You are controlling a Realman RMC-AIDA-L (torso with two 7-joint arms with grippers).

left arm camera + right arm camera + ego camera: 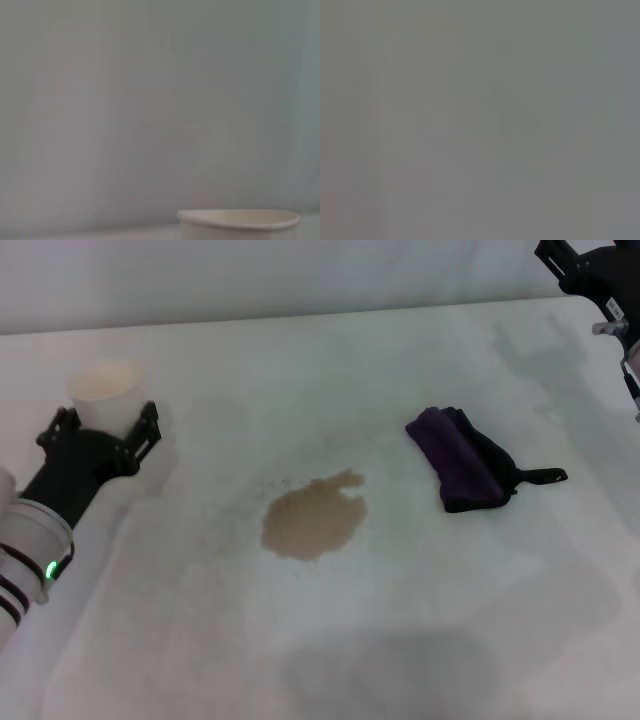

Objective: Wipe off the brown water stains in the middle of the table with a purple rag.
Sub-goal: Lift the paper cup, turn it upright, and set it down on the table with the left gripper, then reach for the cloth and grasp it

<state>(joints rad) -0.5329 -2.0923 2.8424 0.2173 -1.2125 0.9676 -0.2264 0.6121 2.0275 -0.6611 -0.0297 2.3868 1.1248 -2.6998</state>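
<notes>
Next, I move my right gripper over to the purple rag's middle [468,456], about halfway between its two ends, and close it there.
The brown water stains [314,517] form one tan puddle in the middle of the white table [330,640]. To its right lies the purple rag [458,468], bunched up, with a thin black strip pointing right. My left gripper [106,420] is at the far left, open, its black fingers on either side of a white paper cup [103,392]. The cup's rim [238,218] also shows in the left wrist view. My right gripper [588,268] hangs at the upper right corner, well above and beyond the rag, partly cut off by the frame edge.
The table's far edge meets a pale wall behind the cup. Grey shadow patches lie on the near part of the tabletop and at the back right. The right wrist view shows only a featureless grey surface.
</notes>
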